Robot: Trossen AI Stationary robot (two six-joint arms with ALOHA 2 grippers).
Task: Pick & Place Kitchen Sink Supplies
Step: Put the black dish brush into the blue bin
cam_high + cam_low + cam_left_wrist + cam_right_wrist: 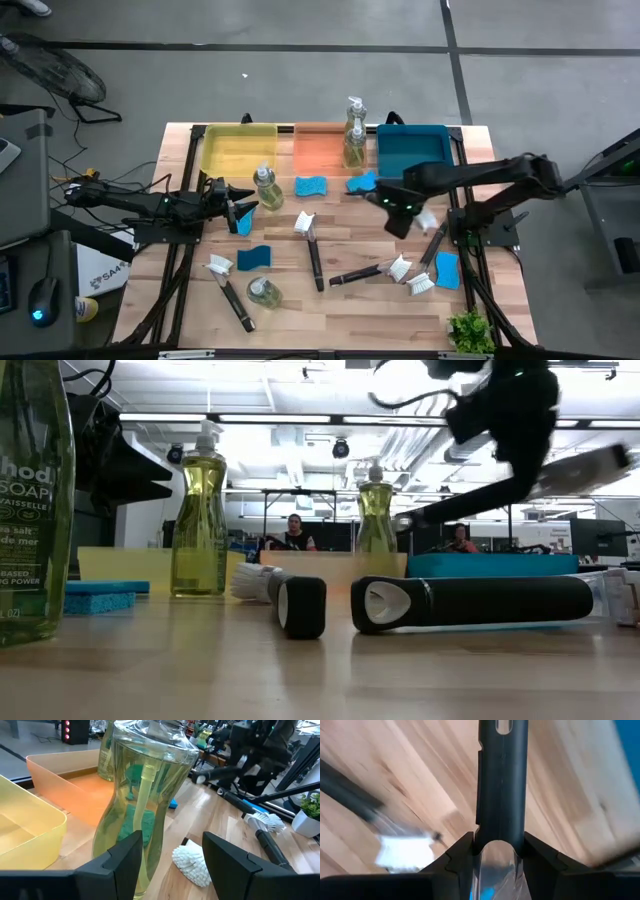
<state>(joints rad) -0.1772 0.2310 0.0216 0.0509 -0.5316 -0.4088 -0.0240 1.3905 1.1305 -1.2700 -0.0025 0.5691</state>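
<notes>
The dish brush will go down on the bottom of the blue tray (413, 154) from my right gripper.
My right gripper (402, 210) hovers above the table's right middle, in front of the blue tray, shut on a dish brush (500, 488) with a dark handle and a pale head. My left gripper (172, 865) is open, low over the left middle. A clear bottle of yellowish soap (145, 795) stands upright just ahead of its fingers, and I cannot tell whether they touch it. Other brushes (312, 248) and blue sponges (311, 186) lie on the wood, and another bottle (263, 292) stands upright. My right gripper pinches the dish brush between both fingers where the dark handle meets the clear neck (500, 837), coming from above. The brush is lifted clear and tilted, with the handle's free end (425, 515) lower and the head (590, 465) higher.
Yellow (238, 150), orange (318, 150) and blue (412, 150) trays line the far edge. Two soap bottles (354, 140) stand by the orange tray. A small green plant (470, 332) sits at the near right corner. People sit in the room beyond the table.
</notes>
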